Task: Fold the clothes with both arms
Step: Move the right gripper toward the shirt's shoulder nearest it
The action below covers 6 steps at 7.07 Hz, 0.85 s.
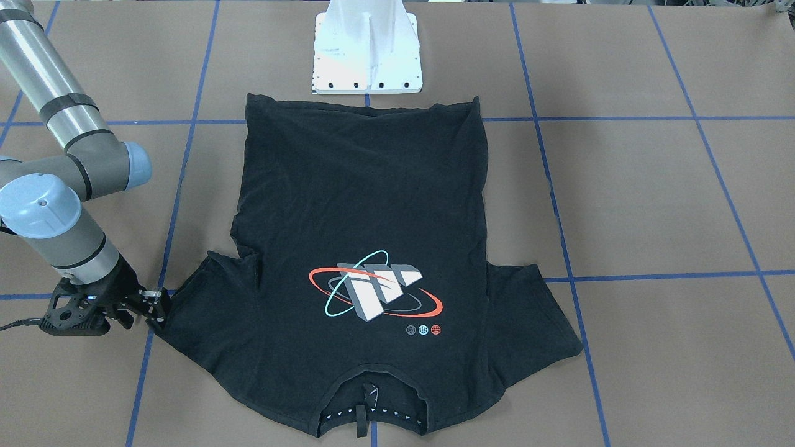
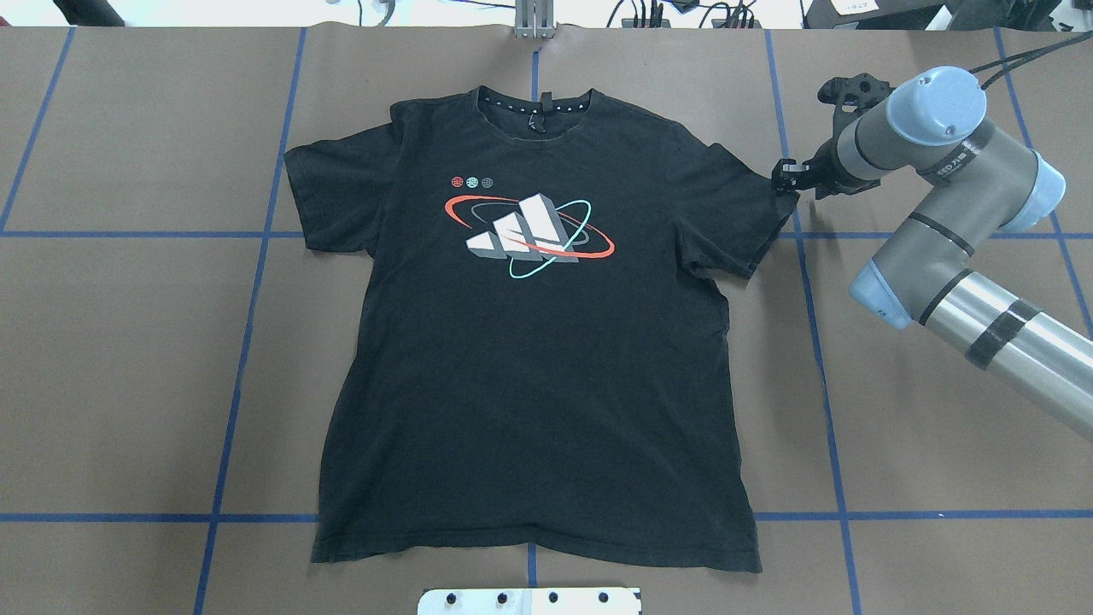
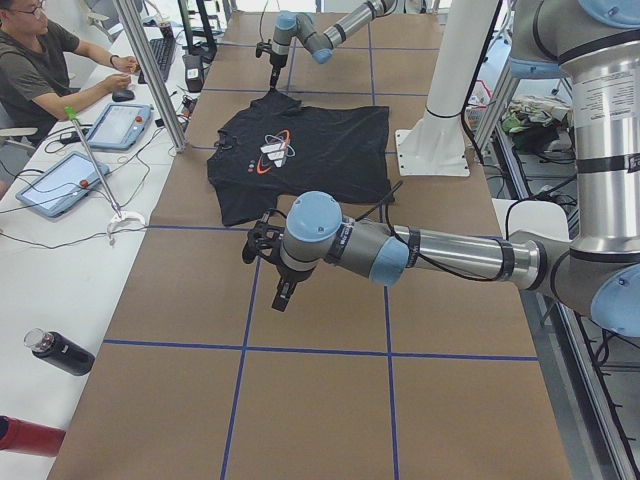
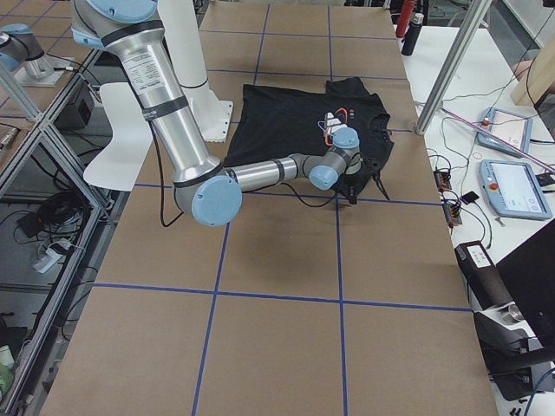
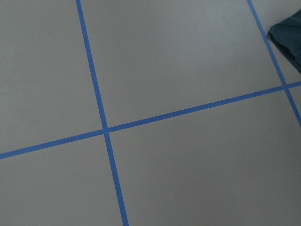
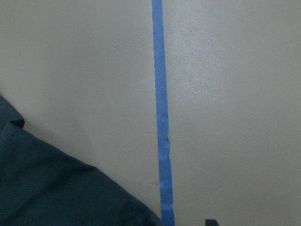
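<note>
My right gripper will let go of the sleeve tip on the black T-shirt's chest (image 1: pixel 325 315), against the teal loop of the graphic.
The black T-shirt (image 2: pixel 529 367) lies flat on the brown table with its graphic (image 2: pixel 529 226) up, collar away from the robot base. My right gripper (image 2: pixel 786 178) is down at the tip of the shirt's sleeve (image 1: pixel 186 310), its jaws well apart but closing. In the right wrist view one fingertip (image 6: pixel 209 221) shows beside the cloth (image 6: pixel 47 188). My left gripper (image 3: pixel 275 290) hovers over bare table off to the shirt's side. It shows only in the exterior left view, with its jaws open. A shirt corner (image 5: pixel 289 35) appears in the left wrist view.
The white pedestal base (image 1: pixel 366 56) stands at the shirt's hem. Blue tape lines (image 2: pixel 256 282) cross the table. A person (image 3: pixel 40 70) sits at a side bench with tablets (image 3: pixel 60 180). Bottles (image 3: pixel 60 352) stand on that bench.
</note>
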Each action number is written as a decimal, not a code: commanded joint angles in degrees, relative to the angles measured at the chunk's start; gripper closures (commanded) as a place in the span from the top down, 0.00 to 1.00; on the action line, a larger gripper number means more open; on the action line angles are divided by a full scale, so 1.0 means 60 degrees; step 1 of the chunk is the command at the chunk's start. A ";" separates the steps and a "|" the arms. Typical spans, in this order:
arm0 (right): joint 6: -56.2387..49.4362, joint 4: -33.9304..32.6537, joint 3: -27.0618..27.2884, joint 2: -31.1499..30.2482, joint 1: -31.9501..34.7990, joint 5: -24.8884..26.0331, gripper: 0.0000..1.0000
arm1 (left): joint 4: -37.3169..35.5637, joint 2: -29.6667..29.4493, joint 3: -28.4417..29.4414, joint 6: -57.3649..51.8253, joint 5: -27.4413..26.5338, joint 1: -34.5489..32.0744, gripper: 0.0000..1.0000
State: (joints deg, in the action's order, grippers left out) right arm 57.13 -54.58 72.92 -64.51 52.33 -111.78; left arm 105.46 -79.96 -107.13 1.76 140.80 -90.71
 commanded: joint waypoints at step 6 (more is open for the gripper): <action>0.0374 -0.0161 0.1641 0.0234 0.0010 -0.1116 0.00 | -0.0013 0.0026 -0.0220 0.0000 0.0145 -0.0027 1.00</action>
State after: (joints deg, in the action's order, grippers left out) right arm 55.94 -55.17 78.91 -63.38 52.84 -116.65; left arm 105.45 -79.81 -108.10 1.76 141.05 -90.86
